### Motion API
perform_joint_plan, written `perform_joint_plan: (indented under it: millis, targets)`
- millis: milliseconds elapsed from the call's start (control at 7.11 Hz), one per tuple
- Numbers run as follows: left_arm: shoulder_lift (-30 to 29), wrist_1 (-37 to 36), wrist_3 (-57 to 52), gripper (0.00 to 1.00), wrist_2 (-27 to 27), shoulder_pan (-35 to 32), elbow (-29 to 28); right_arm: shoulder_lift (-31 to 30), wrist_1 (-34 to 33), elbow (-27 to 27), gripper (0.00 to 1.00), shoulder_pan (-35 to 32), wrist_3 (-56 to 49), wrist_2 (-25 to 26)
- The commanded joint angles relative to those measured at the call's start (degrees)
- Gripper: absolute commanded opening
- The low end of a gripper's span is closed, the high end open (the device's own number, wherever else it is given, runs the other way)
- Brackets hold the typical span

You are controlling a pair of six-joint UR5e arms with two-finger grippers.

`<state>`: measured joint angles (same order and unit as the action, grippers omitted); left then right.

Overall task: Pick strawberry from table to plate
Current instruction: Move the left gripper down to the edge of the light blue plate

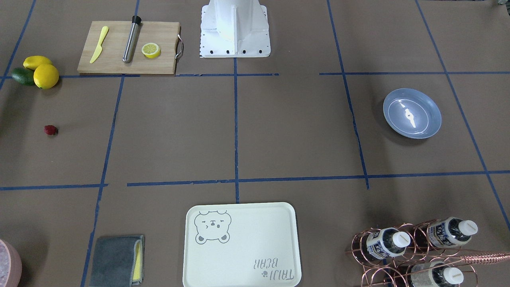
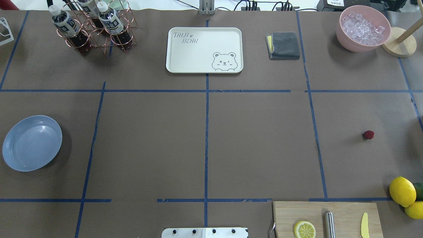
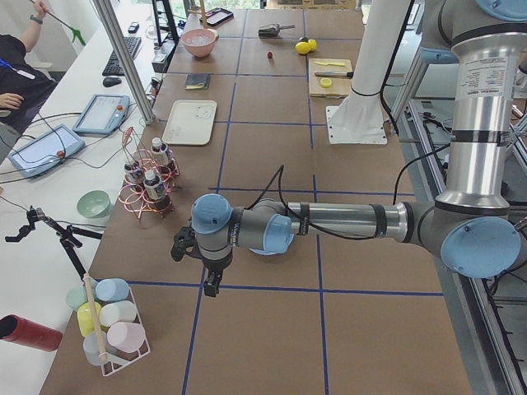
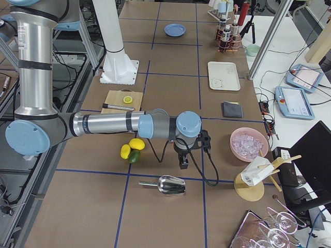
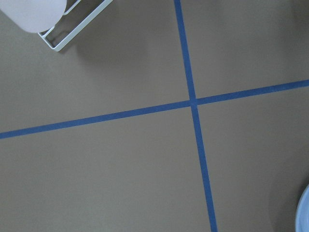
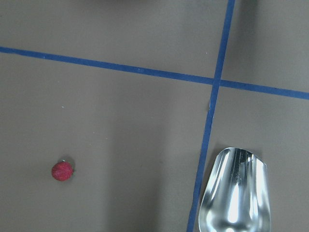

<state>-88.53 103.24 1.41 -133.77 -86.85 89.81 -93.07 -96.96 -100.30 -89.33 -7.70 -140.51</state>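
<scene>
I need to next move my left gripper to the light-blue plate's rim (image 1: 438, 108), on the side farthest from the strawberry, and close it there.
The strawberry (image 1: 51, 130) (image 2: 368, 134) is a tiny dark-red berry lying alone on the brown table (image 2: 257, 145), far on my right side. The right wrist view has the strawberry (image 6: 62, 170) at lower left. The light-blue plate (image 1: 412, 113) (image 2: 32, 142) rests empty at the far left side. My right gripper (image 4: 183, 163) hangs over the table past the lemons, seen only from the right end, so I cannot tell its state. My left gripper (image 3: 212, 284) hangs beyond the plate, seen only from the left end, and I cannot tell its state either.
A cutting board (image 2: 325, 218) holds a lemon half, a steel rod and a yellow knife. Two lemons (image 2: 402, 191) and an avocado lie beside it. A metal scoop (image 6: 234, 193) lies right of the strawberry. The bear tray (image 2: 204, 49), bottle rack (image 2: 94, 28), cloth (image 2: 283, 45) and ice bowl (image 2: 363, 28) line the far edge.
</scene>
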Motion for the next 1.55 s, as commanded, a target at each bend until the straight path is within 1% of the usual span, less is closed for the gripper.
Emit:
perform_joint_plan:
  millis: [0, 141, 281, 422, 563, 844, 985, 1126, 1407]
  targets:
    - [5.2, 17.7, 17.5, 1.00, -0.6, 8.6, -0.2, 1.9, 0.0, -0.8, 1.00, 0.1, 5.8, -0.1]
    - [8.3, 26.8, 25.3, 1.00, -0.6, 12.7, -0.2, 1.9, 0.0, -1.3, 1.00, 0.1, 5.9, -0.2]
    - [11.7, 37.7, 35.8, 1.00, -0.6, 16.3, -0.3, 2.4, -0.2, -3.0, 1.00, 0.3, 5.9, 0.2]
    - [14.2, 45.8, 44.3, 1.00, -0.4, 21.4, -0.3, 3.4, -0.4, -3.5, 1.00, 0.5, 6.0, -0.3]
    - [14.3, 48.1, 49.3, 1.00, 0.1, 25.0, -0.4, 3.3, -0.2, -3.3, 1.00, 0.6, 6.0, -0.4]
    - [14.4, 48.1, 50.4, 1.00, 3.6, 27.6, -1.2, 3.2, -0.1, -3.4, 1.00, 0.6, 6.2, -0.7]
    - [14.3, 48.1, 50.8, 0.99, 5.4, 28.6, -1.7, 3.4, -0.2, -3.4, 1.00, 0.6, 6.2, -1.7]
    - [14.2, 48.1, 51.2, 0.96, 6.8, 29.3, -1.8, 4.6, -0.2, -3.8, 1.00, 0.6, 6.2, -1.7]
    - [13.7, 48.0, 52.8, 0.82, 7.0, 30.6, -1.9, 4.2, -0.2, -3.8, 1.00, 0.6, 6.3, -2.0]
